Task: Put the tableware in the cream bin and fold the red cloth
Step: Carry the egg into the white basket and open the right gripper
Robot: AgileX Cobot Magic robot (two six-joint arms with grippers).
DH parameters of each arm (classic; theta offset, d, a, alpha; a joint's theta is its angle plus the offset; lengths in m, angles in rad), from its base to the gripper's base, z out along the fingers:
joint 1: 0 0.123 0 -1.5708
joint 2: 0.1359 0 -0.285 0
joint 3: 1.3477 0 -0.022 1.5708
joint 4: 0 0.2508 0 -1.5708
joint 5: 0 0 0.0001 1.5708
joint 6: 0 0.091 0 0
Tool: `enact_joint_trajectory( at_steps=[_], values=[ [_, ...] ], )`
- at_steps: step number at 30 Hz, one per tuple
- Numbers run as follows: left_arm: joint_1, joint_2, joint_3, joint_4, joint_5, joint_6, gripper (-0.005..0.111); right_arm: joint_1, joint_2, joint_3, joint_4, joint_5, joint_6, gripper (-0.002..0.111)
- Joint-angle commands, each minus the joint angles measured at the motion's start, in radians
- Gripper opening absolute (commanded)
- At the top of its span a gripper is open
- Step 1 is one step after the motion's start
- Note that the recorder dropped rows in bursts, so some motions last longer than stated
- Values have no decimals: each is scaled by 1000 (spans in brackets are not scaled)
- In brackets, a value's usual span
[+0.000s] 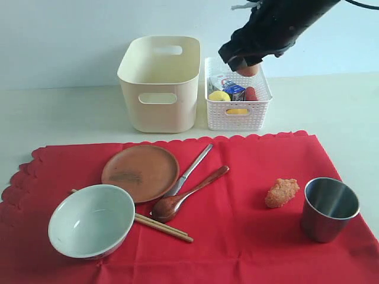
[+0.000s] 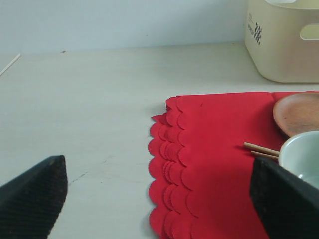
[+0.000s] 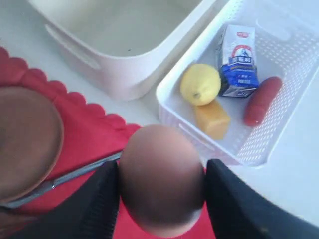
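Note:
I need to use my right gripper to place the brown egg in the white basket [image 1: 241, 99] [image 3: 235, 108] between the lemon and the red sausage.
The red cloth [image 1: 237, 225] lies flat on the table. On it rest a pale bowl [image 1: 92, 220], a brown plate [image 1: 140, 172], a dark wooden spoon [image 1: 188, 194], a slim metal utensil [image 1: 190, 169], chopsticks [image 1: 163, 227] and a steel cup [image 1: 329, 208]. The cream bin [image 1: 159, 81] stands behind, with nothing showing inside it. My right gripper [image 1: 247, 69] hangs above the white basket [image 1: 238, 112], shut on a brown egg [image 3: 162, 179]. My left gripper [image 2: 159, 196] is open over the cloth's scalloped edge [image 2: 164, 164], out of the exterior view.
The white perforated basket holds a lemon [image 3: 200, 84], a milk carton [image 3: 238, 59], a yellow block [image 3: 212, 118] and a red sausage [image 3: 262, 99]. An orange fried piece of food [image 1: 282, 192] lies on the cloth beside the cup.

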State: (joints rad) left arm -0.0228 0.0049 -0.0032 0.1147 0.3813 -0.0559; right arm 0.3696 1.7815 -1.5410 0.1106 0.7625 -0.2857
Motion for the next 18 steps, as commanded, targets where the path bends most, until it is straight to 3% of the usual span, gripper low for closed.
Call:
enact_joint_trajectory(
  at_steps=[1, 18],
  values=[
    [3, -5, 3, 2, -11, 1, 94, -54, 128, -133, 46, -9, -1, 0],
    [3, -5, 3, 2, -11, 1, 94, -145, 595, -551, 127, 14, -9, 0]
  ],
)
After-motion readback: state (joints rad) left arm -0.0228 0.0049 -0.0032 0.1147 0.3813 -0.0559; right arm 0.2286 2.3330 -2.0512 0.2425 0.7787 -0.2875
